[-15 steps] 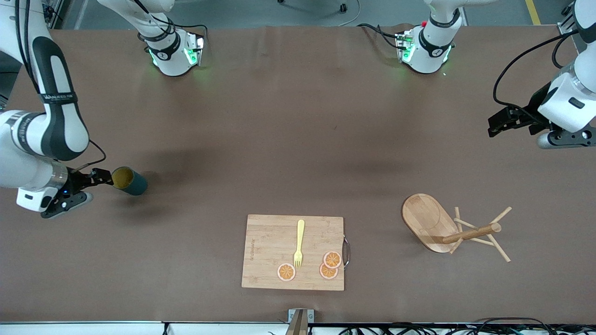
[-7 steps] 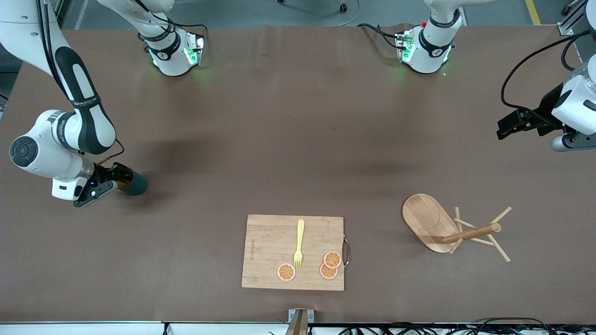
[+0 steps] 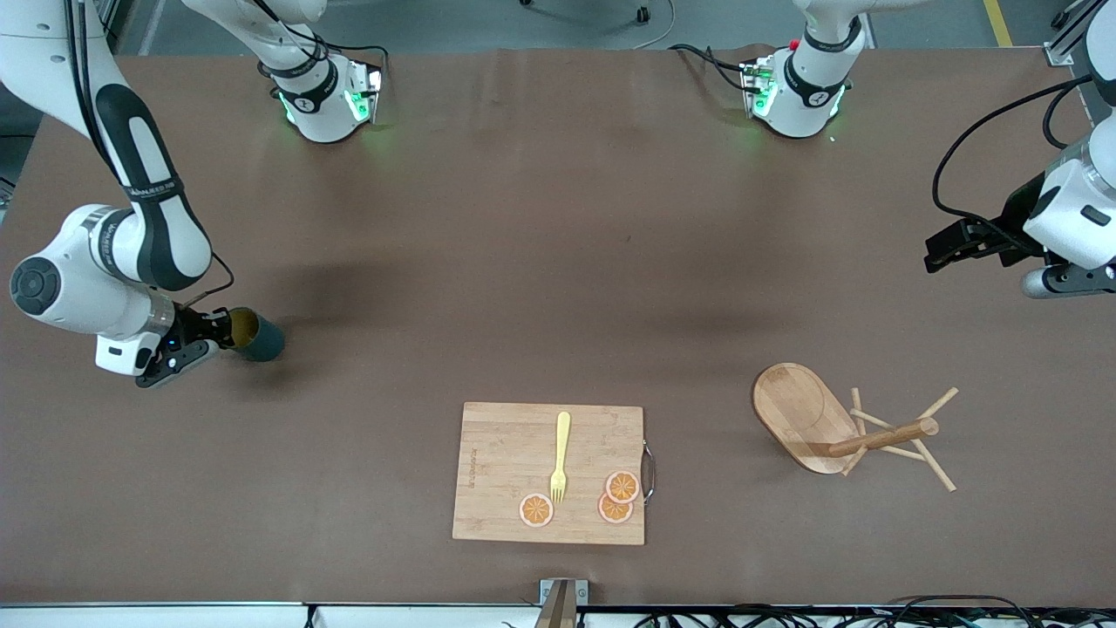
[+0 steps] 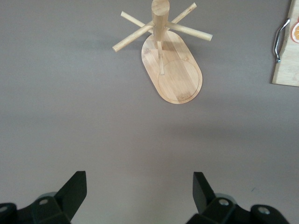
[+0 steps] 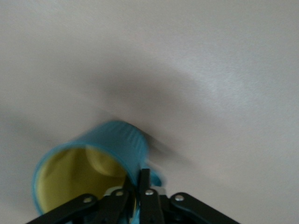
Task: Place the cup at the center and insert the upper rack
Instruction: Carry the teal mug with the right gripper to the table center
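Note:
My right gripper has the dark teal cup to put down. It will let go of the cup on the bare table (image 3: 593,279) between my base and the cutting board's near edge.
The dark teal cup (image 3: 259,337) with a yellowish inside is upright near the right arm's end of the table. My right gripper is shut on the cup's rim wall beside the handle; the right wrist view shows the cup (image 5: 100,151) and the gripper (image 5: 138,184). The wooden rack (image 3: 824,425) stands upright on its oval base near the left arm's end, its post pointing up. It also shows in the left wrist view (image 4: 175,70). My left gripper (image 3: 938,247) is open and empty over bare table (image 4: 139,182).
A rectangular wooden cutting board (image 3: 501,467) with a yellow fork (image 3: 561,455) and three orange slices (image 3: 621,486) lies near the front camera at mid table. Its metal handle (image 4: 279,39) shows at the edge of the left wrist view.
My right arm has swung and turned its wrist, and the cup in it has shifted a little toward the table's middle. My left gripper has drifted slightly.

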You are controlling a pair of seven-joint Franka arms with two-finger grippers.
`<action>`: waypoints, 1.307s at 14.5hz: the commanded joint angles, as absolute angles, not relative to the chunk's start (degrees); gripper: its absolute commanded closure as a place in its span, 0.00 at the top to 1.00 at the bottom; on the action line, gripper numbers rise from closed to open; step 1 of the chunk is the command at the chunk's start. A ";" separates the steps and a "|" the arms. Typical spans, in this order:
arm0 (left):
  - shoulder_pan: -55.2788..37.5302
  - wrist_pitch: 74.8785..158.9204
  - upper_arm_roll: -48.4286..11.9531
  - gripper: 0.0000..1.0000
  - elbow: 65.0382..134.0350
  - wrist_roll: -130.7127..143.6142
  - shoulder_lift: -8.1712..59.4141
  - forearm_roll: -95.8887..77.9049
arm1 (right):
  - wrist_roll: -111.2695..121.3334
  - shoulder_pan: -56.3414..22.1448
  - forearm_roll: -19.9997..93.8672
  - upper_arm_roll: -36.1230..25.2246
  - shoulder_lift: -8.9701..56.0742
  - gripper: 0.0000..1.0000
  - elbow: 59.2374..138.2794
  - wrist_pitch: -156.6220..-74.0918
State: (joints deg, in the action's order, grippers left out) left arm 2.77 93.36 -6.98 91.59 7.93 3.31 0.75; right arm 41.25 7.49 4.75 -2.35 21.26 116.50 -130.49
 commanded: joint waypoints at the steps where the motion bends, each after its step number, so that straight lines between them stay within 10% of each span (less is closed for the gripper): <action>1: 2.90 93.43 -7.03 1.00 91.14 7.47 3.34 0.79 | 30.99 3.71 5.98 -1.93 16.10 0.00 116.54 -124.91; 10: 3.60 93.60 -7.03 1.00 91.49 7.21 3.34 0.79 | -29.91 -29.76 7.21 -1.58 11.86 0.00 111.90 -121.38; 19: 3.60 93.96 -7.03 1.00 91.58 7.21 3.60 0.70 | -55.02 -51.76 6.24 -1.85 31.97 0.05 95.38 -124.45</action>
